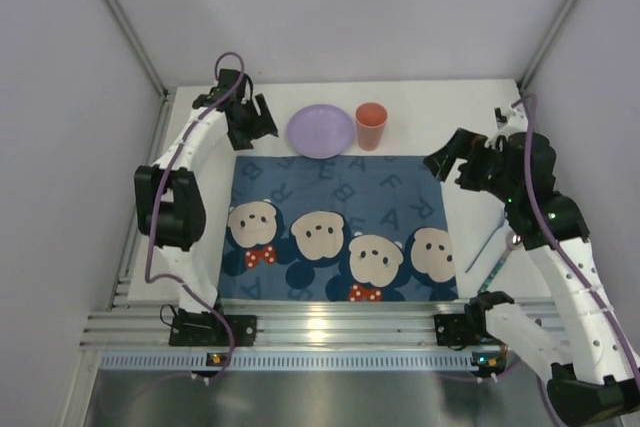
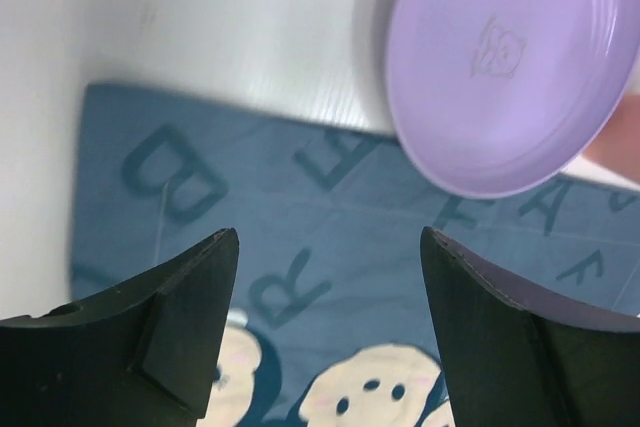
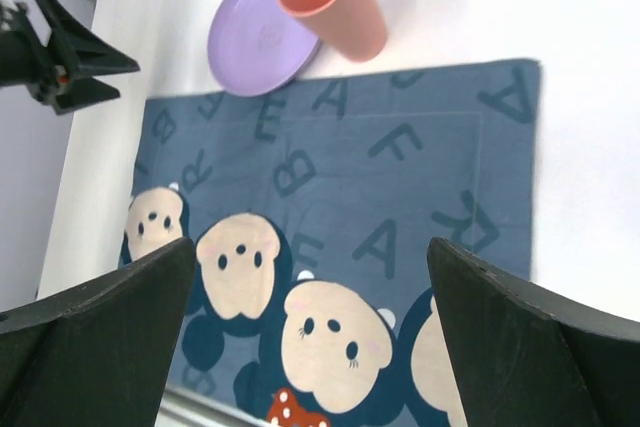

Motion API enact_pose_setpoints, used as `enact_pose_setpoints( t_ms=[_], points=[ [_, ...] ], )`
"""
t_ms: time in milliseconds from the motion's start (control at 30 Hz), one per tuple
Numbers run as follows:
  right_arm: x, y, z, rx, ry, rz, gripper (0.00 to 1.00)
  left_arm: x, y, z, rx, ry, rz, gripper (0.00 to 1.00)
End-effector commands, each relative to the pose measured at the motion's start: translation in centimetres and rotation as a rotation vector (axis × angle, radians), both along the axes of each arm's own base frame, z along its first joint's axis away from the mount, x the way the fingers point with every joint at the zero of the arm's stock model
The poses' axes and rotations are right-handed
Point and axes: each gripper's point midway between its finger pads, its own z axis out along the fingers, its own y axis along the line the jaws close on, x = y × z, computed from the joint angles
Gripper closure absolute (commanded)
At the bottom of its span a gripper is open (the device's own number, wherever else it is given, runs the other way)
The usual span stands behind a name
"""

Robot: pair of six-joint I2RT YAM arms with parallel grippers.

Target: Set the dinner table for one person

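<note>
Next, my left gripper grips the rim of the purple plate (image 1: 289, 134) (image 2: 391, 87) on the side facing away from the orange cup.
The white dinner table (image 1: 460, 112) carries a dark blue mat with bear faces (image 1: 340, 217). A purple plate (image 1: 320, 131) and an orange cup (image 1: 371, 126) stand on the table just behind the mat's far edge. My left gripper (image 1: 256, 123) is open and empty, hovering left of the plate. In the left wrist view the plate (image 2: 505, 67) lies ahead to the right over the mat (image 2: 330, 217). My right gripper (image 1: 447, 162) is open and empty above the mat's far right corner. The right wrist view shows the cup (image 3: 335, 2), plate (image 3: 255, 42) and mat (image 3: 350, 177).
Thin utensils (image 1: 493, 249) lie on the table right of the mat, under my right arm. Grey walls close in the table at the left, back and right. An aluminium rail (image 1: 320, 327) runs along the near edge.
</note>
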Motion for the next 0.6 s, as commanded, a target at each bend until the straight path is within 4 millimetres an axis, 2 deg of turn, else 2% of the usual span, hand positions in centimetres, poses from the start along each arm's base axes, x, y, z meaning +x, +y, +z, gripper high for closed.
enact_pose_setpoints(
  t_ms=[0,133,200,233,267,333,500,533,567],
  points=[
    [0.6,-2.1,0.2,-0.012,-0.023,-0.117,0.00,4.6,-2.4,0.5,-0.094,-0.089,-0.055,0.22],
    [0.3,-2.7,-0.9,-0.042,0.008,-0.139,0.00,8.5,-3.7,-3.2,-0.136,-0.058,-0.059,0.23],
    [0.9,-2.9,-1.1,-0.052,-0.001,-0.151,0.00,10.1,-4.4,-3.3,-0.159,-0.080,-0.076,0.23],
    [1.4,-3.0,-1.6,-0.063,0.009,-0.159,0.00,10.5,-4.9,-3.8,-0.171,-0.077,-0.095,0.24],
    [1.8,-3.0,-1.6,-0.065,0.004,-0.161,0.00,10.9,-5.1,-5.9,-0.177,-0.044,-0.099,0.24],
    [2.7,-2.8,-1.7,-0.064,0.003,-0.165,0.00,11.7,-5.5,-7.5,-0.179,-0.032,-0.109,0.25],
    [4.1,-2.3,-2.1,-0.043,0.032,-0.177,0.00,12.6,-6.3,-9.1,-0.209,-0.037,-0.120,0.32],
    [4.5,-2.2,-2.6,-0.045,0.044,-0.180,0.00,13.0,-6.6,-9.0,-0.219,-0.056,-0.124,0.35],
    [4.7,-2.2,-2.8,-0.044,0.051,-0.181,0.00,13.2,-6.9,-9.0,-0.228,-0.064,-0.126,0.43]
  ],
)
